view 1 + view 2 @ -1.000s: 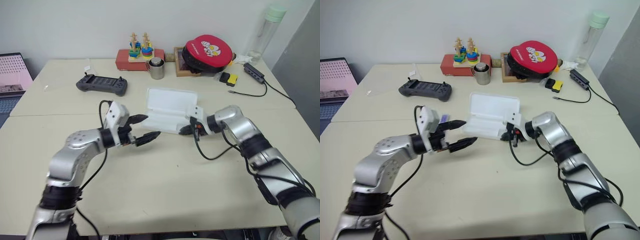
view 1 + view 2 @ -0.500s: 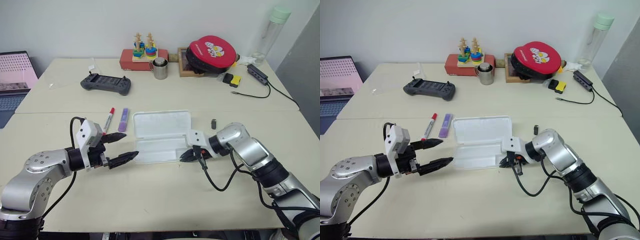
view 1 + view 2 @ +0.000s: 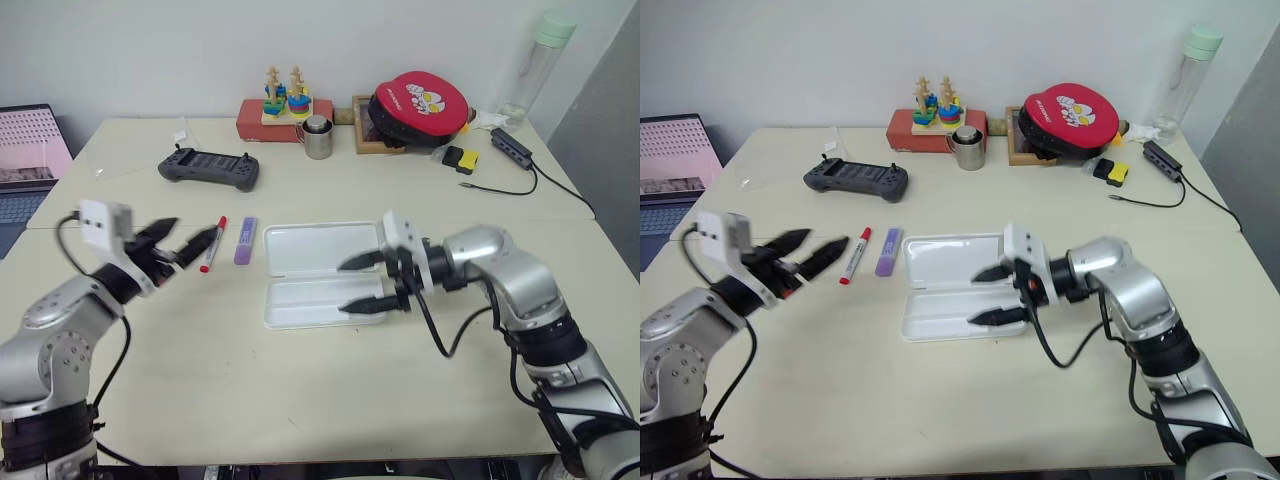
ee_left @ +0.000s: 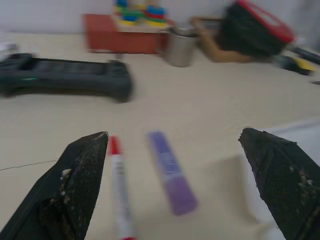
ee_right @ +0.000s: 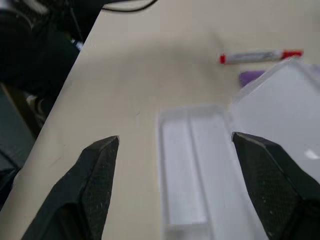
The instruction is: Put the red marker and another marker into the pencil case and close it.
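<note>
I need to next close my left gripper on the white body (image 3: 207, 259) (image 4: 123, 212) of the red marker, near the end farthest from the game controller.
The pencil case (image 3: 318, 276) lies open and empty at the table's middle, lid (image 3: 320, 245) folded back behind the tray. To its left, side by side on the table, lie the red marker (image 3: 212, 243) and the lilac-purple marker (image 3: 245, 240). My left gripper (image 3: 195, 233) hovers open just left of the red marker, pointing at both markers; the left wrist view shows the red marker (image 4: 118, 170) and the purple one (image 4: 170, 174) between its fingers (image 4: 80, 185). My right gripper (image 3: 345, 288) hangs open over the case's right half, holding nothing.
A dark game controller (image 3: 207, 168) lies behind the markers. Along the back edge stand a red box with a stacking toy (image 3: 272, 115), a metal cup (image 3: 317, 138), a red round pouch (image 3: 418, 100) and a bottle (image 3: 535, 60). A cable hub (image 3: 510, 145) lies far right, a laptop (image 3: 25, 150) far left.
My right gripper has opened, let go of the case's right end and risen above it; the lid now lies back flat. My left gripper swung left to the markers. The camera shifted.
</note>
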Motion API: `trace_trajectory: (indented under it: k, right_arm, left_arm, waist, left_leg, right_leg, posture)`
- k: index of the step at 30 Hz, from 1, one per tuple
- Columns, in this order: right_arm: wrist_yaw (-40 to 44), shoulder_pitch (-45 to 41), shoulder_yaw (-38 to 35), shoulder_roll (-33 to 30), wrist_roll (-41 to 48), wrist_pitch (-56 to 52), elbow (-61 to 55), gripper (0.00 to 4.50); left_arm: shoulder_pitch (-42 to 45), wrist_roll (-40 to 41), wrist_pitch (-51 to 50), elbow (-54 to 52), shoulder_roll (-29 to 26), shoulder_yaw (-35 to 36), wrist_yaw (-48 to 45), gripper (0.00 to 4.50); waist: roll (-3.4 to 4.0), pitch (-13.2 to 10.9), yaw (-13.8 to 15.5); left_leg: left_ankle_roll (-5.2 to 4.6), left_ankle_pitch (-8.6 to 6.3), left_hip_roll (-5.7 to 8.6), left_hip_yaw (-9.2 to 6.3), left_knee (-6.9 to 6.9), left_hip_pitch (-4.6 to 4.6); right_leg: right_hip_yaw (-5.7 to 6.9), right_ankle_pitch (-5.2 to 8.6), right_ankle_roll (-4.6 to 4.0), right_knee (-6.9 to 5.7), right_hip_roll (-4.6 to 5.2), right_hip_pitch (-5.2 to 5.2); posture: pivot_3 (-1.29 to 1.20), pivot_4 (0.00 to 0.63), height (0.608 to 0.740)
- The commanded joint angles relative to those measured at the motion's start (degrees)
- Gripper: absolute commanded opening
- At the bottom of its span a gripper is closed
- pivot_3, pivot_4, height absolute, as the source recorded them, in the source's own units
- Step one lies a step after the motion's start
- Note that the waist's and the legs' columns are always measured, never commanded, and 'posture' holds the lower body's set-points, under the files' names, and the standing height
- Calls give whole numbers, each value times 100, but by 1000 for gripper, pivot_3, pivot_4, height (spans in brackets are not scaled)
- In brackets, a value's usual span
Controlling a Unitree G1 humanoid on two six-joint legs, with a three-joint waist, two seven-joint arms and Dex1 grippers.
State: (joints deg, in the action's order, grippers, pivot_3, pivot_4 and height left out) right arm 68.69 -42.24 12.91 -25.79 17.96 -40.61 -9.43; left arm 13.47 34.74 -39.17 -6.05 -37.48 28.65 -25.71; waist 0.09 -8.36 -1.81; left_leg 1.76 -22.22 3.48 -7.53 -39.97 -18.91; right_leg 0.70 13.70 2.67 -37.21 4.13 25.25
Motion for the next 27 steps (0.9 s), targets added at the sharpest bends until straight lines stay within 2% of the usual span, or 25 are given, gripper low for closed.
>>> trace_trajectory:
  k: [1, 11, 21, 22, 27]
  right_arm:
    - [-403, -386, -268, 214, 186, 28, 141, 4431]
    - [-917, -801, -276, 517, 281, 175, 314, 4431]
    - [-1073, -809, -289, 438, 357, 137, 241, 4431]
    - [-1082, -812, -287, 435, 360, 138, 241, 4500]
    - [-1120, -833, -288, 421, 392, 152, 268, 4500]
  left_arm:
    - [72, -581, 77, 587, -93, -262, 331, 4500]
    - [544, -1291, 442, 1744, -44, -1382, -195, 4500]
    - [1139, -1596, 485, 2643, 47, -1716, -432, 4500]
    - [1199, -1620, 493, 2722, 75, -1727, -407, 4140]
    - [1354, -1674, 582, 2875, 187, -1752, -473, 3169]
  waist:
    - [-1, 0, -7]
    - [-7, 3, -5]
    - [-7, 3, -28]
    - [-7, 3, -25]
    - [-7, 4, -6]
  left_leg:
    - [0, 0, 3, -1, 0, 1]
    - [0, 0, 6, -5, -2, -3]
    - [0, 0, 7, -3, -3, -2]
    - [0, 0, 7, -2, -4, -1]
    - [0, 0, 14, -2, -11, 1]
  right_leg:
    - [2, 0, 0, -2, 1, 0]
    - [6, 0, 0, -3, 5, 3]
    - [6, 0, 0, -11, 6, 5]
    - [5, 0, 0, -14, 6, 5]
    - [4, 0, 0, -36, 13, 6]
  posture:
    - [0, 150, 740]
    - [0, 150, 740]
    - [0, 150, 740]
    - [0, 150, 740]
    - [0, 150, 740]
